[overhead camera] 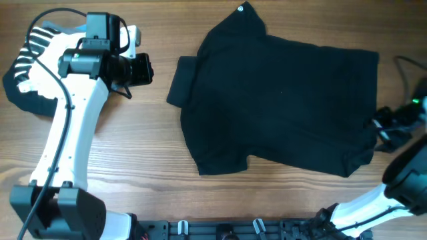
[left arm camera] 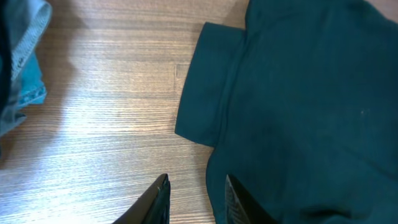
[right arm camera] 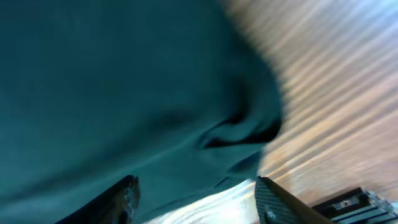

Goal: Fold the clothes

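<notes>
The near corner of the black T-shirt is crumpled inward by my right gripper, so that gripper should pinch the corner's outer edge (overhead camera: 369,160) and pull it flat before it folds.
The black T-shirt (overhead camera: 280,100) lies spread flat in the middle of the table, one sleeve (overhead camera: 181,81) pointing left, with a small white mark (overhead camera: 241,9) at its top edge. My left gripper (overhead camera: 145,69) is open and empty, just left of that sleeve. In the left wrist view its fingers (left arm camera: 196,194) hover open over the wood beside the shirt (left arm camera: 298,106). My right gripper (overhead camera: 381,129) is at the shirt's lower right corner. In the right wrist view its fingers (right arm camera: 196,196) are open, with the shirt's edge (right arm camera: 124,93) lying between them.
A black-and-white striped garment (overhead camera: 30,53) lies bunched at the far left under the left arm; it also shows in the left wrist view (left arm camera: 22,68). Cables (overhead camera: 408,67) run along the right edge. The arm bases (overhead camera: 60,207) stand at the front edge.
</notes>
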